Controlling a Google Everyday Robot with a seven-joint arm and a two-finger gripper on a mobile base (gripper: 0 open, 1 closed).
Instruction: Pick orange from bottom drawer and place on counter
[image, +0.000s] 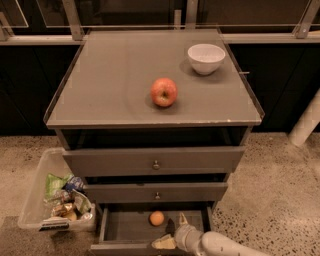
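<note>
I will grip the orange (156, 218) near the back middle of the open bottom drawer, as it must go to the counter.
The orange (156, 218) lies inside the bottom drawer (125, 229), which is pulled open, near its back middle. My gripper (170, 231) is low in the drawer just right of the orange and a little in front of it. It is open, with one pale finger (182, 219) upright beside the orange and the other (163, 243) near the drawer front. It holds nothing. The counter (110, 75) above carries a red-and-yellow apple (164, 92) near its middle.
A white bowl (205, 58) stands at the counter's back right. The two upper drawers (156, 161) are closed. A clear plastic bin (37, 192) with packets sits on the speckled floor left of the cabinet. A white post (306, 120) stands at the right.
</note>
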